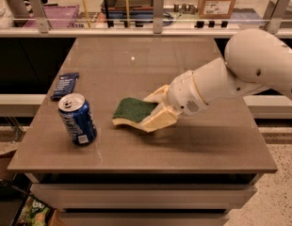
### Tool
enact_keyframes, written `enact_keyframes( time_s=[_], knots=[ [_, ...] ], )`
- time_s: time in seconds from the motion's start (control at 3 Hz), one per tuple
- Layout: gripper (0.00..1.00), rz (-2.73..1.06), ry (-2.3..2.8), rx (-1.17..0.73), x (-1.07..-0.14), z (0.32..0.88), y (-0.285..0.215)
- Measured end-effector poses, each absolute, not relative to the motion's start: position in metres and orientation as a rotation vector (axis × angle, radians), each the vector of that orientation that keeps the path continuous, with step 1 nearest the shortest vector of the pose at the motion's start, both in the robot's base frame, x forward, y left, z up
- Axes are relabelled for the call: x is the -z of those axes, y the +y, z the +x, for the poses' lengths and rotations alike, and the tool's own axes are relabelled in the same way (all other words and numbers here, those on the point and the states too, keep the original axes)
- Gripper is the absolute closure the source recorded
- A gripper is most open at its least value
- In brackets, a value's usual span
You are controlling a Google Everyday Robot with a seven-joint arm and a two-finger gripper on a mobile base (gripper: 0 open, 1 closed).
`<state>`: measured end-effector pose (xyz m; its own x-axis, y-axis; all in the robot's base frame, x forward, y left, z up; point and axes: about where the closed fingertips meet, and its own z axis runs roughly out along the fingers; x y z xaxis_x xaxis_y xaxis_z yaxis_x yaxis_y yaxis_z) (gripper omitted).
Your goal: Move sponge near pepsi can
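Note:
The robot's gripper should release the sponge flat on the brown table [142, 124], a short gap away from the blue pepsi can.
The sponge [132, 111], pale yellow foam with a dark green top, is held at its right end by my gripper [153, 111], a little above the brown table [193, 149]. The gripper's cream fingers [158, 119] are shut on it, and the white arm reaches in from the right. The blue pepsi can [77, 118] stands upright near the table's front left, a short gap to the left of the sponge.
A flat dark blue packet [65, 84] lies at the table's left edge behind the can. A counter with rails, boxes and trays [155, 8] runs along the back. The floor drops off at the table's front and right edges.

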<state>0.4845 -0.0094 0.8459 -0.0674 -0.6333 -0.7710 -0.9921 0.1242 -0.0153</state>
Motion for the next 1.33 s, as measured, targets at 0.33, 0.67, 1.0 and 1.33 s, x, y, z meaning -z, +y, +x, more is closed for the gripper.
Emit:
enact_keyframes(
  time_s=[0.33, 0.67, 1.0, 1.33],
  knots=[
    [1.00, -1.529, 1.791, -0.725, -0.838, 0.479, -0.019],
    [1.00, -1.498, 1.807, -0.733, -0.831, 0.474, -0.028],
    [1.00, -1.515, 1.812, -0.767, -0.825, 0.470, -0.028],
    [1.00, -1.558, 1.809, -0.820, -0.818, 0.463, -0.021]
  ],
)
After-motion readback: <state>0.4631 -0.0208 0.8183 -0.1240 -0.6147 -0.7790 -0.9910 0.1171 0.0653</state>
